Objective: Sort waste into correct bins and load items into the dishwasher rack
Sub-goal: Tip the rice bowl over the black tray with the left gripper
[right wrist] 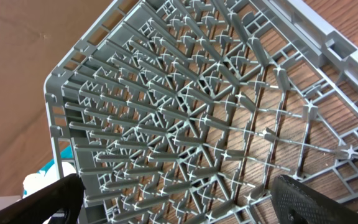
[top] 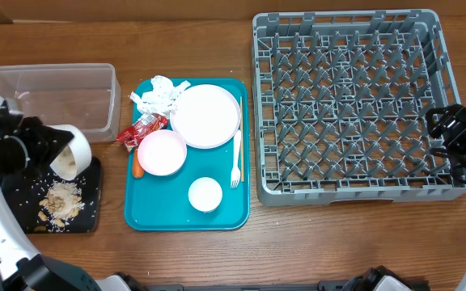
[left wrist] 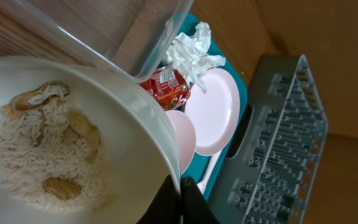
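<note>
Next, my left gripper releases the white bowl on the teal tray (top: 162,203) between the small white cup and the near corner of the tray.
My left gripper (top: 35,145) is shut on the rim of a white bowl (top: 71,152), tilted over the black tray (top: 94,212). Rice and food scraps (top: 61,199) lie on that tray. In the left wrist view the jaws (left wrist: 180,200) pinch the bowl's rim (left wrist: 135,134), and rice with scraps (left wrist: 36,155) is still inside. The clear tub (top: 55,97) stands behind. The grey rack (top: 354,105) is at the right. My right gripper (top: 459,129) is open and empty above its right edge; its fingers (right wrist: 185,205) frame the lattice (right wrist: 197,106).
A teal tray (top: 148,214) holds crumpled napkins (top: 158,94), a red wrapper (top: 142,129), a white plate (top: 206,115), a pink bowl (top: 162,152), a small white cup (top: 205,194), a fork (top: 235,158), chopsticks (top: 241,121) and a carrot (top: 138,170).
</note>
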`<state>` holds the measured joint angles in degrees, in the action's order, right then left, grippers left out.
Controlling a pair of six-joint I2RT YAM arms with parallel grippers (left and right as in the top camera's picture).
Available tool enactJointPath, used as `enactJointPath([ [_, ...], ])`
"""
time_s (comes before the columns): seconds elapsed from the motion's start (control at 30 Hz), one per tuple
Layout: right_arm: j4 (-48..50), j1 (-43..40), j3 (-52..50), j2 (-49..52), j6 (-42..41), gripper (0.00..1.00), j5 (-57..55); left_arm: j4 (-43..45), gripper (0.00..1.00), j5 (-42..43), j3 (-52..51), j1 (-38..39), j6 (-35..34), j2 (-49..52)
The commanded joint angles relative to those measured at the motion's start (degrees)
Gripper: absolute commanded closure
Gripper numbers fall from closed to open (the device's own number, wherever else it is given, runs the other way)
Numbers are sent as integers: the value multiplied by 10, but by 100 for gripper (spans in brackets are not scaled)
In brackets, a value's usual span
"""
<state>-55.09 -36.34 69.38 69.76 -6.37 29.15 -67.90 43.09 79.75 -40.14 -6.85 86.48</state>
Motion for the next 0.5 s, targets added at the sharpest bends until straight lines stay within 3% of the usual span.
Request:
enactJointPath([
  [0.0, 3, -1, 14, -2, 0, 0, -2, 33, 96, 99, -49, -51, 23, 5],
  [0.3, 3, -1, 14, -2, 0, 0, -2, 119, 96, 243, -168, -169, 14, 5],
  [0.47, 3, -1, 14, -2, 0, 0, -2, 125, 96, 260, -195, -212, -52, 5],
])
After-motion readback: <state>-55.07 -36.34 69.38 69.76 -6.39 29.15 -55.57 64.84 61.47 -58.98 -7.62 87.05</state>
